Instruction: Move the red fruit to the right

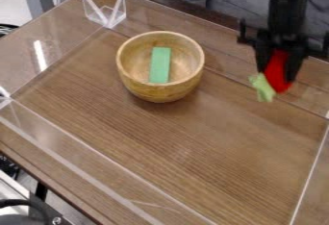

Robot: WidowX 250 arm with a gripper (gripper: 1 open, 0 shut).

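Note:
The red fruit will be released on the open table diagonally (252, 131) in front of the wooden bowl.
The red fruit (276, 72), small and bright red with a light green leafy cap hanging at its lower left, is held just above the wooden table at the right. My gripper (279, 63) points straight down and is shut on the red fruit, its dark fingers on either side of it. The fruit hangs to the right of the wooden bowl (161, 66), well apart from it.
The wooden bowl holds a flat green rectangular block (160, 63). A clear acrylic wall (100, 12) rings the wooden table (180, 152), with a raised corner at the back left and edges along the front and right side.

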